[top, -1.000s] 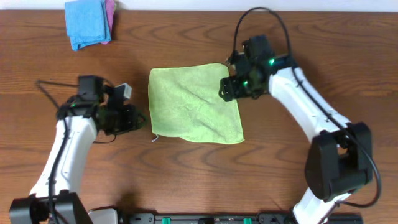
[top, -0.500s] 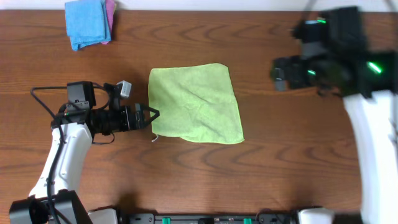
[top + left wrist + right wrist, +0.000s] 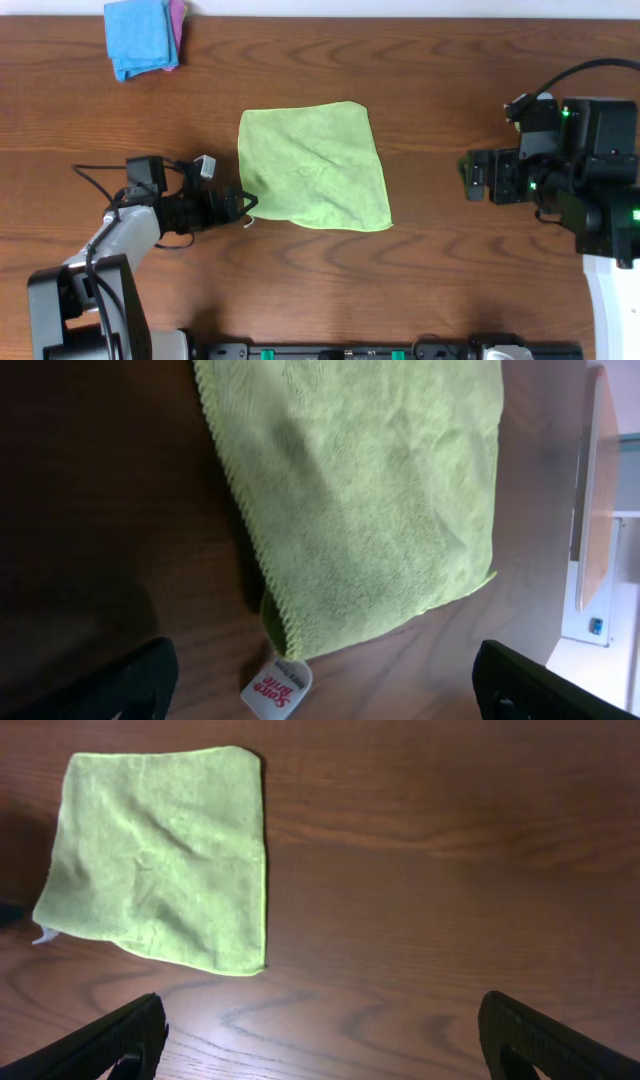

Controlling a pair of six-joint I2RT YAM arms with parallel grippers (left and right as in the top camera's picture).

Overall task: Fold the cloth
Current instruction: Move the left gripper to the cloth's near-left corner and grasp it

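Note:
I will next use my left gripper to grab the lime-green cloth by its near corner (image 3: 256, 213) (image 3: 290, 650), where the small white tag is.
The lime-green cloth (image 3: 310, 165) lies spread flat in the middle of the wooden table (image 3: 430, 280), with its small white tag (image 3: 249, 222) at the near left corner. My left gripper (image 3: 243, 205) is low at that corner and open. In the left wrist view the cloth (image 3: 370, 490) fills the top, the tag (image 3: 279, 691) lies between the wide-spread fingers (image 3: 140, 680), and nothing is gripped. My right gripper (image 3: 472, 176) is open far to the right, well clear of the cloth. The right wrist view shows the cloth (image 3: 160, 855) at upper left, far ahead of the gripper (image 3: 320, 1040).
A folded bright blue cloth (image 3: 138, 38) lies on a pink cloth (image 3: 178, 18) at the table's far left corner. Bare wood lies between the green cloth and the right arm.
The right arm has drawn back from the cloth's far right corner to the table's right side. The left gripper has opened wide and moved up to the tagged corner.

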